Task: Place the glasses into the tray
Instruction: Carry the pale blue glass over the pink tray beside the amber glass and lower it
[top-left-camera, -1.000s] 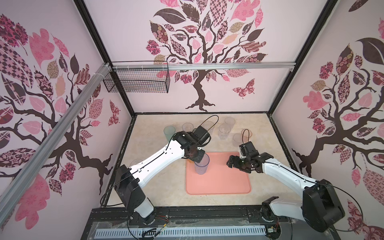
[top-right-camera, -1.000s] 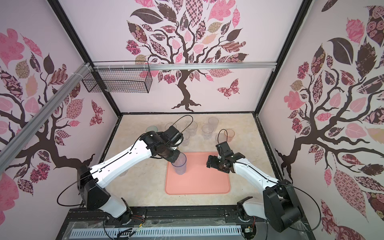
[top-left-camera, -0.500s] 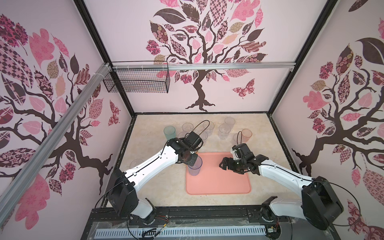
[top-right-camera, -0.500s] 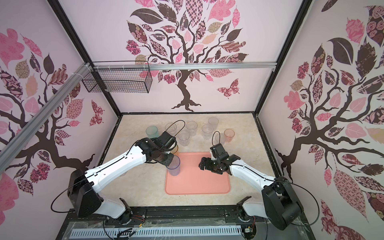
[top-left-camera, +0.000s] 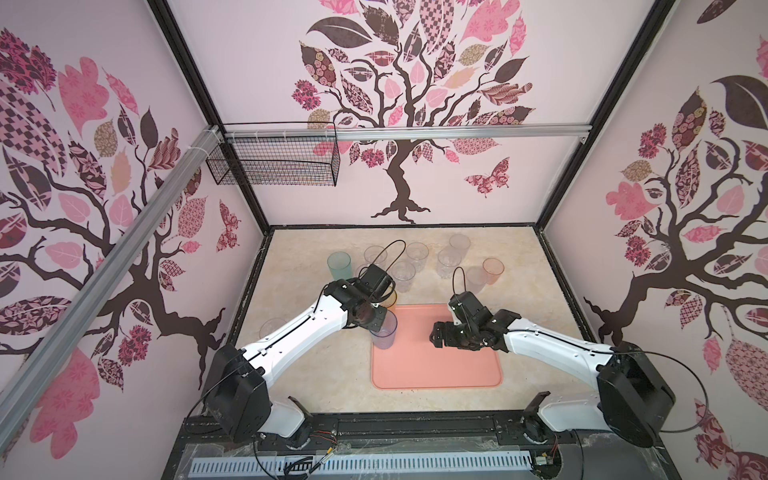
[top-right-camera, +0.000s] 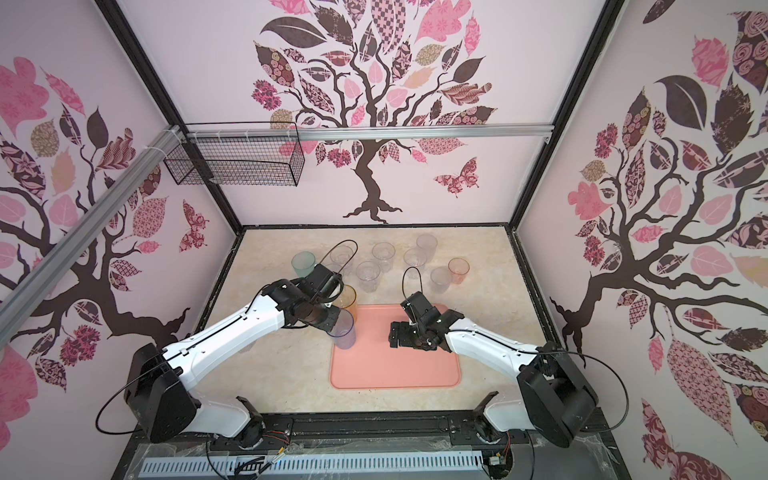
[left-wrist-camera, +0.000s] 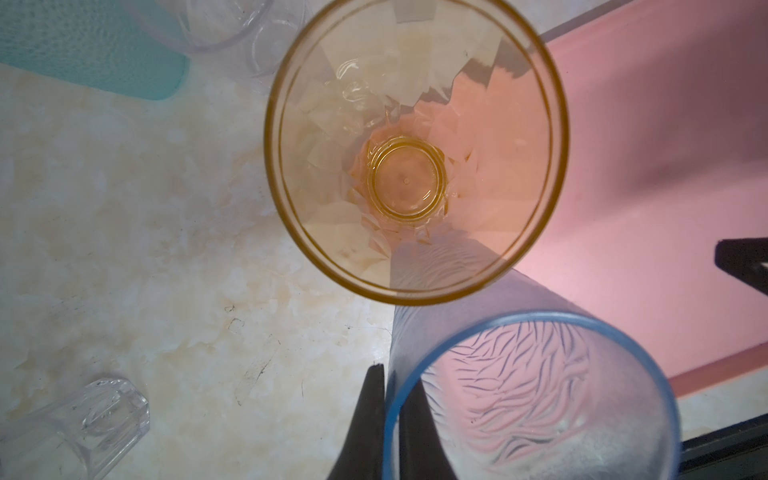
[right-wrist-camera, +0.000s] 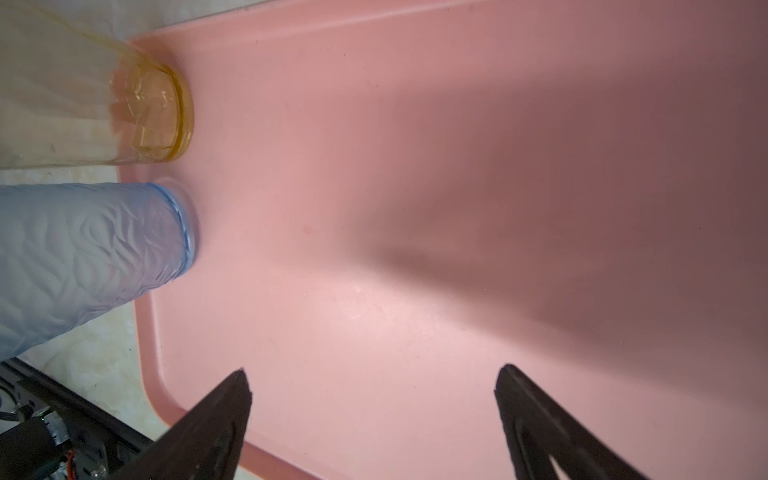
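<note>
The tall blue-grey glass will go down on the tray's bottom just in front of the amber glass (top-left-camera: 385, 347) (left-wrist-camera: 444, 260), put there by my left gripper.
In both top views my left gripper (top-left-camera: 380, 323) is shut on the rim of a tall blue-grey glass (top-left-camera: 385, 336) (top-right-camera: 344, 334), one finger inside the rim and one outside. The glass hangs slightly tilted at the left edge of the salmon-pink tray (top-left-camera: 436, 368) (top-right-camera: 395, 370). The right wrist view shows its base (right-wrist-camera: 183, 226) at or just above the tray floor (right-wrist-camera: 457, 208). An amber glass (left-wrist-camera: 415, 153) (right-wrist-camera: 137, 116) stands upright in the tray's far left corner. My right gripper (right-wrist-camera: 372, 370) (top-left-camera: 436, 334) hovers open and empty over the tray's middle.
Several clear glasses (top-left-camera: 417, 253) stand at the back of the table, with a teal one (top-left-camera: 340, 266) at their left and a pinkish-orange one (top-left-camera: 493, 269) at their right. One clear glass (top-left-camera: 272, 328) sits alone at the left. A black wire basket (top-left-camera: 274, 162) hangs on the back wall.
The left arm has carried the blue-grey glass left and a little nearer, to the tray's left edge. The open right gripper has slid left over the tray.
</note>
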